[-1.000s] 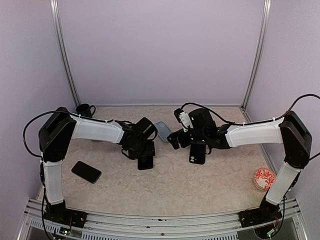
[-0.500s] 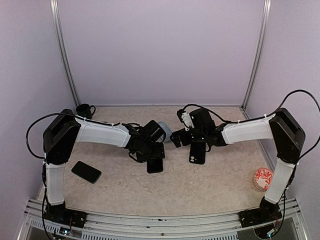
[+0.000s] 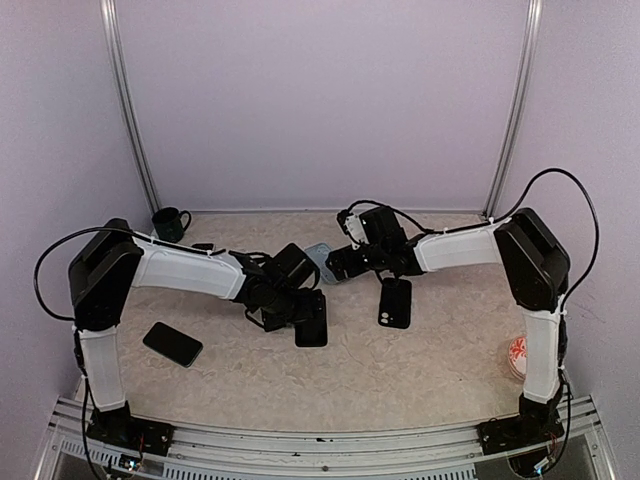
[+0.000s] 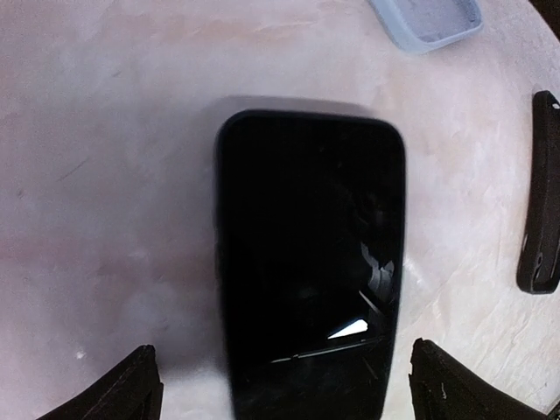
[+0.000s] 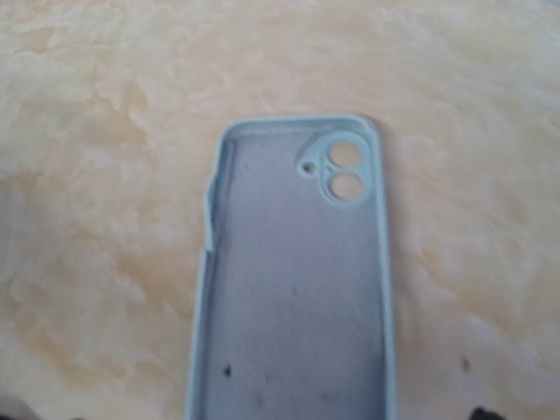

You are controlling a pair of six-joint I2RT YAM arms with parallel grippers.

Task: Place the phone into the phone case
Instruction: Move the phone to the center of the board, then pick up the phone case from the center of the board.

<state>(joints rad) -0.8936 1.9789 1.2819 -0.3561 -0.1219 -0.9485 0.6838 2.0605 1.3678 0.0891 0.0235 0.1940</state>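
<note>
Next, I close my right gripper on the near long side [image 3: 334,281] [image 5: 202,297], away from the camera holes, of the light blue phone case, around its middle.
A black phone [image 4: 311,262] lies screen up on the table, also in the top view [image 3: 311,322]. My left gripper [image 4: 284,394] is open, its fingers either side of the phone's near end with a gap at each side; in the top view it sits at the phone's left [image 3: 290,303]. A light blue phone case [image 5: 293,289] lies open side up, camera holes at its far end. My right gripper [image 5: 243,413] hovers over it, open, only the fingertip corners showing. In the top view the case [image 3: 318,255] lies just left of the right gripper [image 3: 336,263].
A black case [image 3: 394,302] lies right of centre and shows at the right edge of the left wrist view [image 4: 544,192]. A second dark phone [image 3: 172,343] lies at front left. A dark mug [image 3: 170,222] stands at back left. A red patterned disc [image 3: 520,355] is at front right.
My left gripper has moved right, the black phone moving with it. My right gripper has moved left and back, off the black case, to the blue case.
</note>
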